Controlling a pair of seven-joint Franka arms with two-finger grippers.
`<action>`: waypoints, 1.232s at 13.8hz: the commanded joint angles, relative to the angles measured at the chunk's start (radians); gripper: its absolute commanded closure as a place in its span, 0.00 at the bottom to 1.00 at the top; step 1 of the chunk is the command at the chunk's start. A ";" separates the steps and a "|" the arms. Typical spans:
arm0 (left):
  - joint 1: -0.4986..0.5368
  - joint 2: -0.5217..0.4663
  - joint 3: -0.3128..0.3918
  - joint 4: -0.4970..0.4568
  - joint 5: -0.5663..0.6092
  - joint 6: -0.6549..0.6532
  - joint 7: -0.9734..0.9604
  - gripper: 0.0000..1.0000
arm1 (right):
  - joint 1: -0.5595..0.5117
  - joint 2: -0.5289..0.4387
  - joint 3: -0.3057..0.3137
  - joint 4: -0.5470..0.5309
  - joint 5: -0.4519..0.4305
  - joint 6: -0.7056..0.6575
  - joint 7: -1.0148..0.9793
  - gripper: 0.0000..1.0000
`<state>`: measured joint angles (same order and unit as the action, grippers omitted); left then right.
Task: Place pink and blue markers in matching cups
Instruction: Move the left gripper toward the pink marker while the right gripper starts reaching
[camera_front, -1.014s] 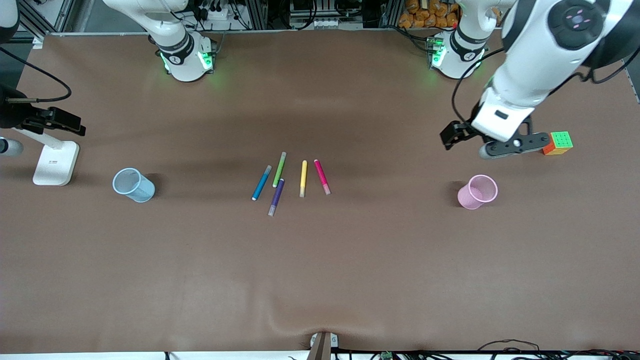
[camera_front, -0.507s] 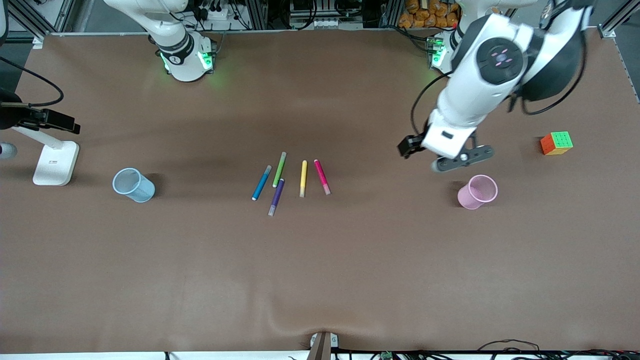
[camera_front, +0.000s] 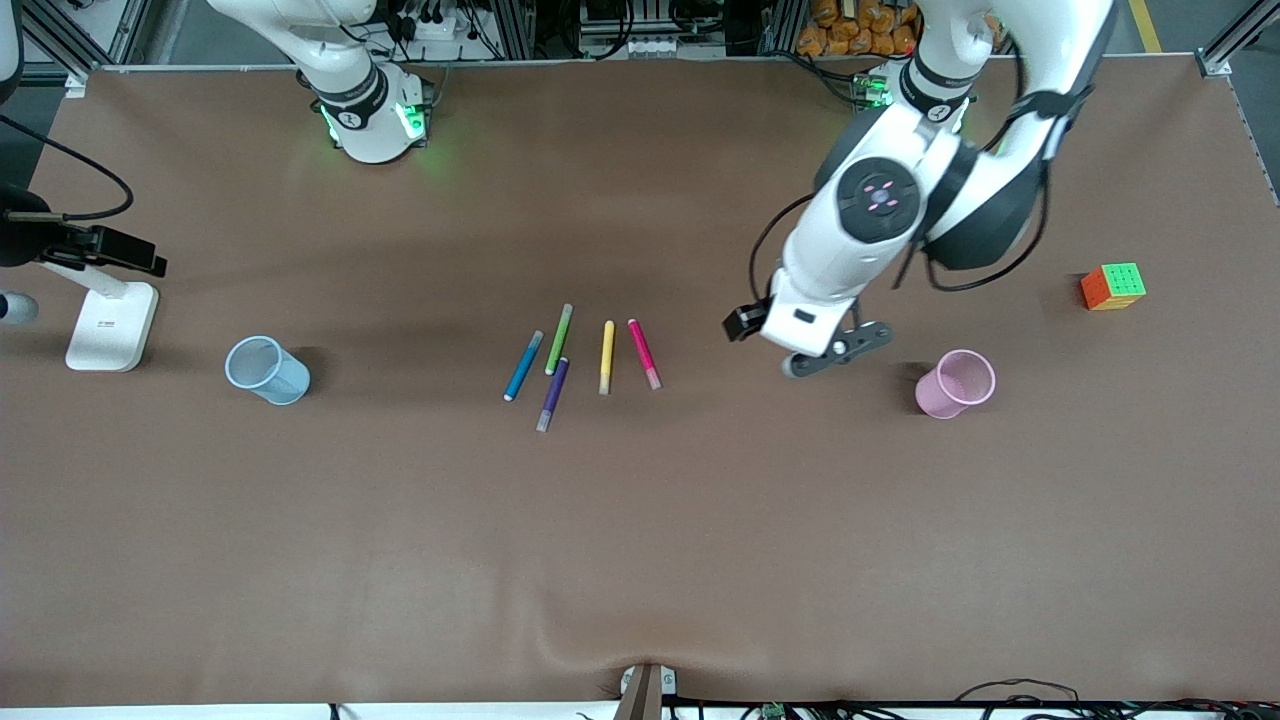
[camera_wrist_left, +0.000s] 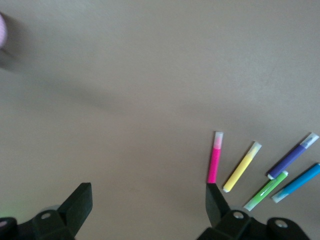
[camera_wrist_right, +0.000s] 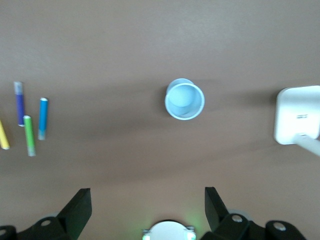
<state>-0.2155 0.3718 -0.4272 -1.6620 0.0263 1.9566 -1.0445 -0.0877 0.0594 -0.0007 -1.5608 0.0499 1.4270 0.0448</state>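
Next, I move my left gripper next to the pink marker beside the yellow marker and close it near its pale end (camera_front: 651, 377) (camera_wrist_left: 217, 146).
The pink marker (camera_front: 644, 353) and the blue marker (camera_front: 522, 366) lie flat mid-table in a row of several markers. The pale pink cup (camera_front: 957, 383) stands toward the left arm's end, the pale blue cup (camera_front: 266, 369) toward the right arm's end. My left gripper (camera_front: 815, 355) hangs open and empty over bare table between the pink cup and the markers; its wrist view shows the pink marker (camera_wrist_left: 215, 162) close to one finger (camera_wrist_left: 215, 202) and the blue marker (camera_wrist_left: 297, 182). My right gripper (camera_wrist_right: 147, 200) is open and empty, high over the table, looking down on the blue cup (camera_wrist_right: 184, 99) and the blue marker (camera_wrist_right: 43, 118).
A green marker (camera_front: 559, 339), a purple marker (camera_front: 552, 394) and a yellow marker (camera_front: 606, 357) lie between the blue and pink ones. A colour cube (camera_front: 1113, 286) sits at the left arm's end. A white stand (camera_front: 110, 325) is beside the blue cup.
My left gripper has swept from beside the colour cube, past the pink cup, toward the markers. The right arm has hardly moved. Markers and cups are unmoved.
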 joint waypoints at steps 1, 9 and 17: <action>-0.042 0.084 0.004 0.037 0.027 0.071 -0.083 0.00 | -0.003 0.011 0.008 0.024 0.059 0.004 0.073 0.00; -0.134 0.274 0.007 0.114 0.184 0.128 -0.219 0.00 | 0.080 0.025 0.011 0.024 0.064 0.061 0.206 0.00; -0.225 0.393 0.015 0.151 0.313 0.223 -0.354 0.00 | 0.193 0.137 0.011 0.013 0.064 0.142 0.225 0.00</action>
<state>-0.4215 0.7302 -0.4232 -1.5443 0.3046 2.1589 -1.3799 0.0827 0.1612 0.0165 -1.5611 0.1036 1.5519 0.2469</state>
